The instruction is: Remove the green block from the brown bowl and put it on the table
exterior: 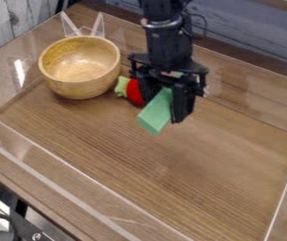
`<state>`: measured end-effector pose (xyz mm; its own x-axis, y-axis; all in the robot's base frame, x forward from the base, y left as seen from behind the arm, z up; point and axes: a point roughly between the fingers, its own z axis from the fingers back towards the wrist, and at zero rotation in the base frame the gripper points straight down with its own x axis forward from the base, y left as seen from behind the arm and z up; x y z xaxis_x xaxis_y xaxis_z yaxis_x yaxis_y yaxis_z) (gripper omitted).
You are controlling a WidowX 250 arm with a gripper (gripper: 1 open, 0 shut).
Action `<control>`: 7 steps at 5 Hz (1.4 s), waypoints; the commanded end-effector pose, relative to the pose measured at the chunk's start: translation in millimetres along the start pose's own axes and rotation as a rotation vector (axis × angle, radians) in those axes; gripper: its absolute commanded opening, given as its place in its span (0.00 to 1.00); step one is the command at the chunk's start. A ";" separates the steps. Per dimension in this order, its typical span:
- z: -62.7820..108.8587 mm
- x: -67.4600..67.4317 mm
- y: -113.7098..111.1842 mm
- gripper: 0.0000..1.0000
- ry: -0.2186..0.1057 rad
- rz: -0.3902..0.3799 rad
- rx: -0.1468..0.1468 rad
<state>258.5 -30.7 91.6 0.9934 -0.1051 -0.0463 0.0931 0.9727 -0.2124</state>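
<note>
The green block, still hanging just above the table, will be released on the bare tabletop [175,149] before the red round toy.
The green block [156,115] hangs tilted just above the table [171,179], pinched at its upper end between the black fingers of my gripper [168,97], which is shut on it. The arm comes down from the top of the view and points almost straight down. The brown bowl [79,66] stands to the left at the back, upright, with nothing inside its pale hollow. The block and gripper are well to the right of the bowl, over bare tabletop near the middle.
A red round toy with a green leaf [128,88] lies between the bowl and my gripper, partly hidden behind the fingers. Clear plastic walls [7,132] edge the table on the left and front. A dark grey wall runs along the back.
</note>
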 end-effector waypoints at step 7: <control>-31.5 36.3 11.7 1.00 -0.074 0.077 0.055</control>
<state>283.0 -32.9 38.5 0.9980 -0.0270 -0.0569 0.0176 0.9869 -0.1606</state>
